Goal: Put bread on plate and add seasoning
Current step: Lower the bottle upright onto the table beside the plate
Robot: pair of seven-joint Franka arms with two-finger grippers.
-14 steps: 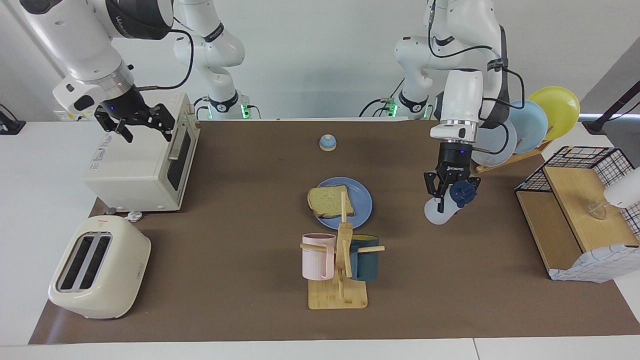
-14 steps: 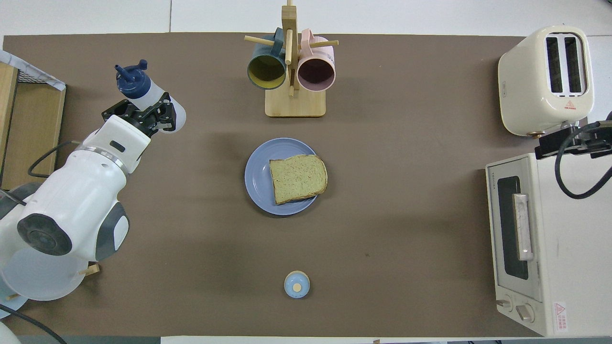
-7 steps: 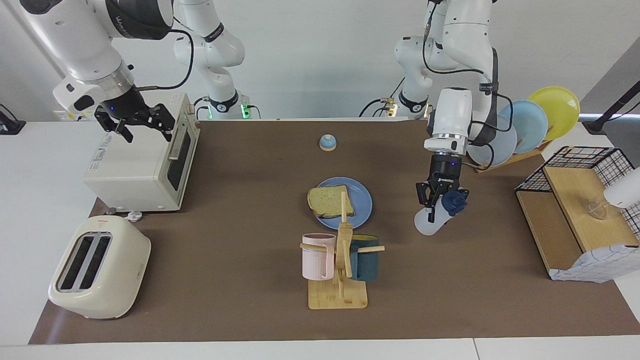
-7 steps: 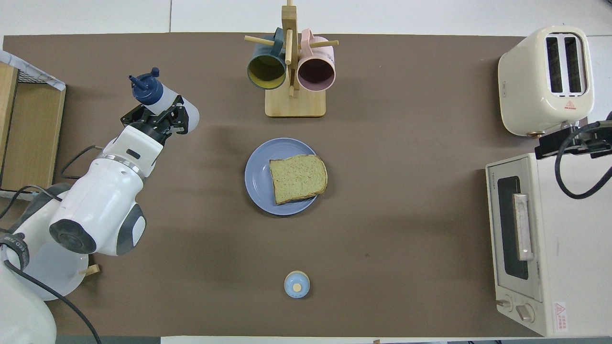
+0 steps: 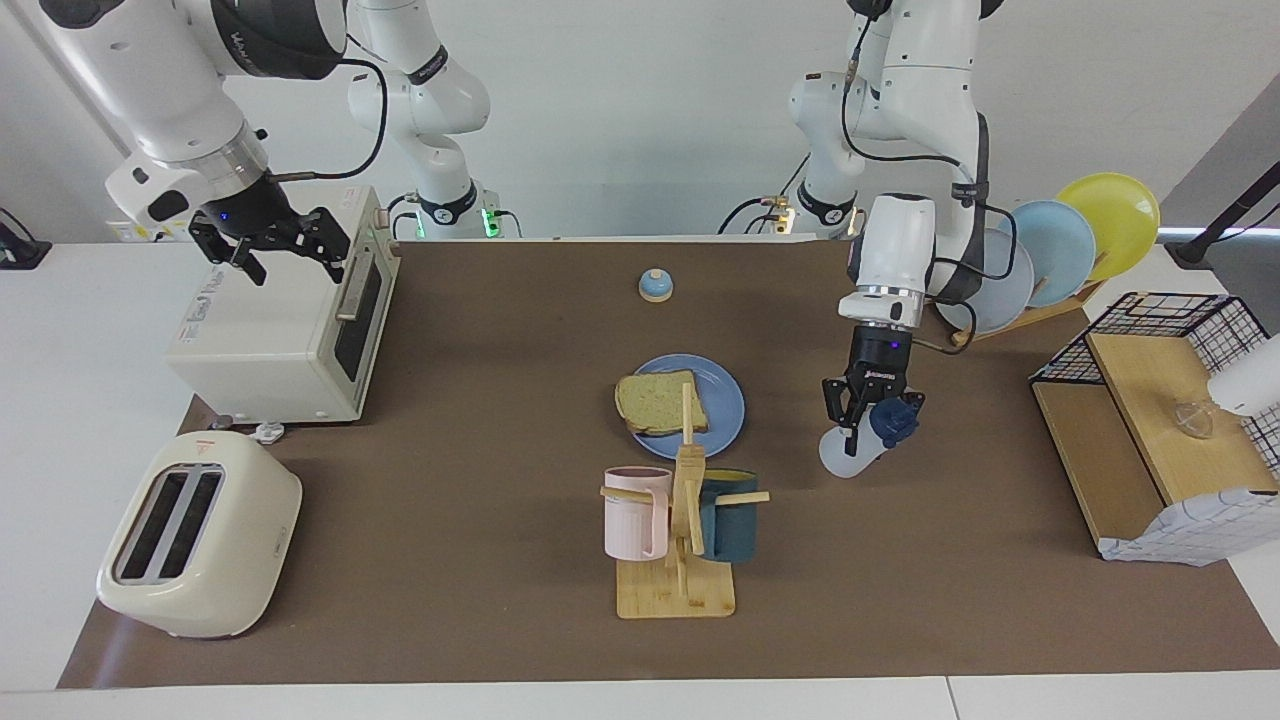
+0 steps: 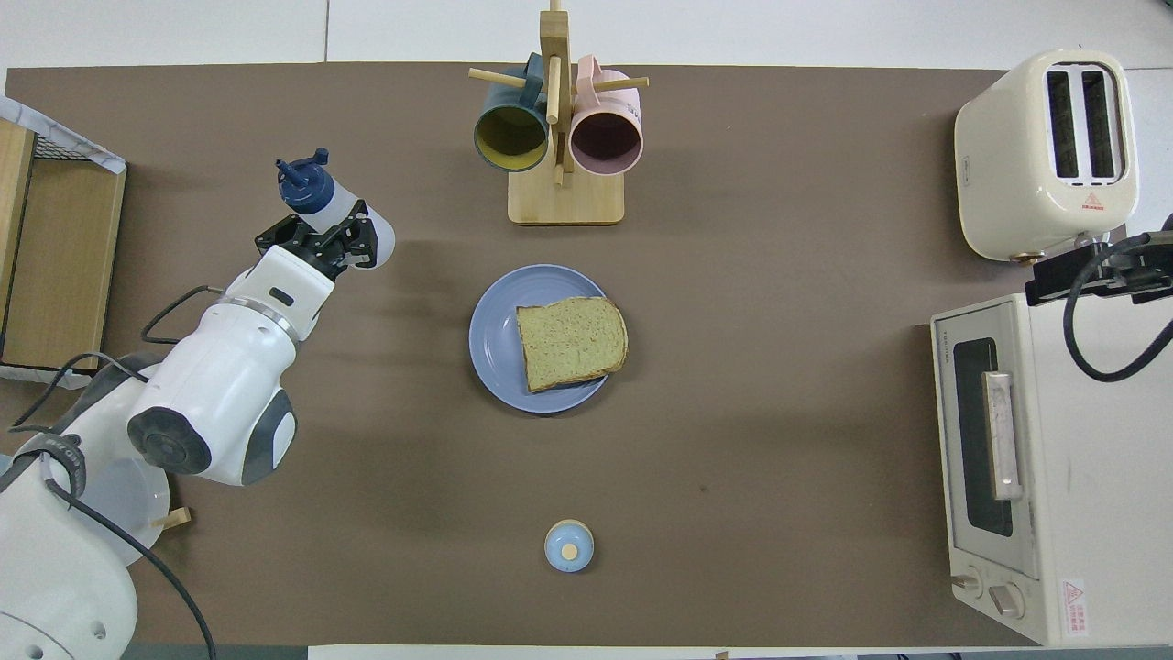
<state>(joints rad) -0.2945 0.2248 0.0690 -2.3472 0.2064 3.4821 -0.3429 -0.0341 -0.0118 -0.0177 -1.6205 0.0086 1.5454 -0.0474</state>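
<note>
I should leave the seasoning from my left gripper upright on the brown mat (image 6: 376,237) between shelf and mug tree.
The bread (image 5: 661,401) (image 6: 571,342), a tan slice with darker crust, lies on the round blue plate (image 5: 727,399) (image 6: 492,337) in the middle of the brown mat. My left gripper (image 5: 862,408) (image 6: 323,240) is shut on the seasoning (image 5: 848,452) (image 6: 332,202), a whitish bottle with a navy cap, held tilted in the air over the mat, toward the left arm's end from the plate. My right gripper (image 5: 290,251) hangs open over the toaster oven (image 5: 280,330) and waits; in the overhead view only part of it shows (image 6: 1100,272).
A wooden mug tree (image 5: 684,520) (image 6: 559,119) with a pink and a dark teal mug stands farther from the robots than the plate. A small blue bell (image 5: 655,286) (image 6: 569,545) sits nearer the robots. A cream toaster (image 5: 195,535), a plate rack (image 5: 1050,255) and a wire-and-wood shelf (image 5: 1150,420) flank the mat.
My left gripper has lowered the seasoning over the mat. The right arm, the bread and the plate have not moved.
</note>
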